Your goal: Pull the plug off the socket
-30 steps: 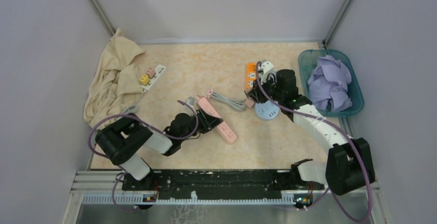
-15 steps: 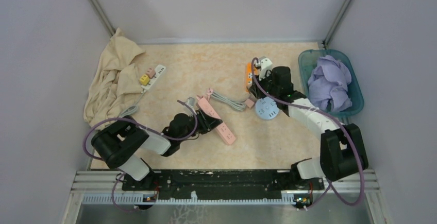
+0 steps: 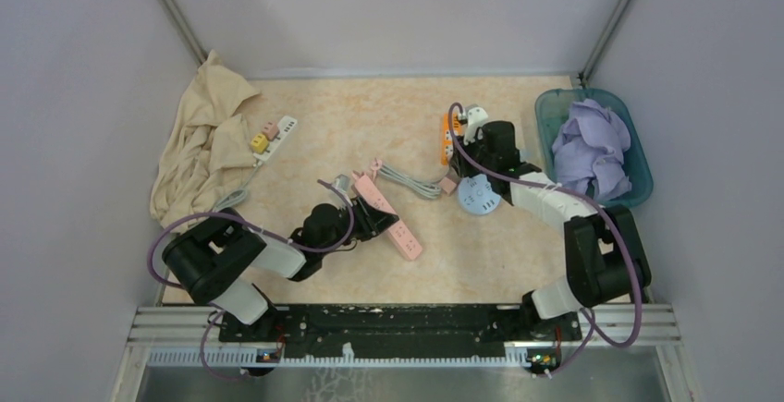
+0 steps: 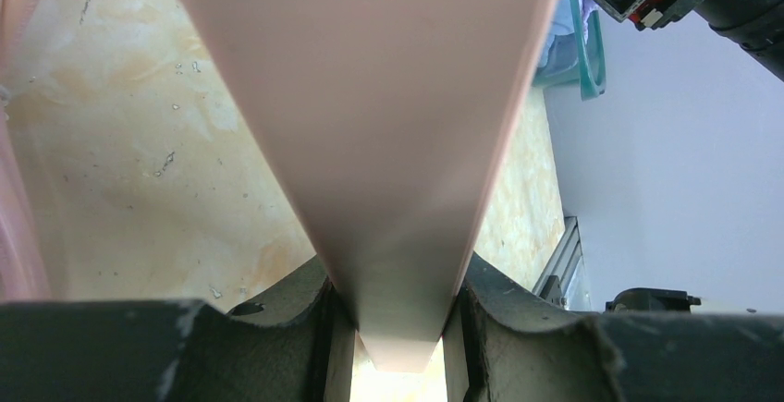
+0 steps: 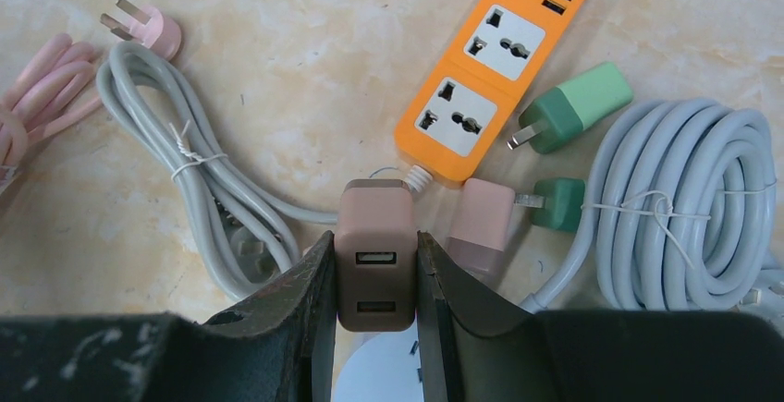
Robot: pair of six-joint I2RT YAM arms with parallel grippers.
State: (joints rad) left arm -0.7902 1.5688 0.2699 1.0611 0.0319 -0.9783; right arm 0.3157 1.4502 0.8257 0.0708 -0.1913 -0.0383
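Next, my left gripper puts the pink power strip down on the table (image 3: pixel 398 126) between the grey cable and the back wall.
My right gripper (image 5: pixel 374 277) is shut on a brown two-port USB plug (image 5: pixel 374 254), held just off the cord end of the orange power strip (image 5: pixel 499 60). The rim of a pale blue round socket (image 5: pixel 370 379) shows under the plug. In the top view the right gripper (image 3: pixel 455 180) is behind that blue socket (image 3: pixel 479 197). My left gripper (image 3: pixel 370 222) is shut on the pink power strip (image 3: pixel 393 222), which fills the left wrist view (image 4: pixel 370 143) between the fingers (image 4: pixel 277 328).
Beside the plug lie a pink-and-green adapter (image 5: pixel 504 222), a green plug (image 5: pixel 578 106), a coiled white cable (image 5: pixel 684 208) and a grey cable (image 5: pixel 194 180). A teal basket (image 3: pixel 555 106) of purple cloth sits far right, a beige cloth (image 3: pixel 203 143) and a white strip (image 3: pixel 277 132) far left.
The right arm has swung its elbow in and the gripper has shifted a little left towards the orange strip. The left arm and the pink strip have not moved.
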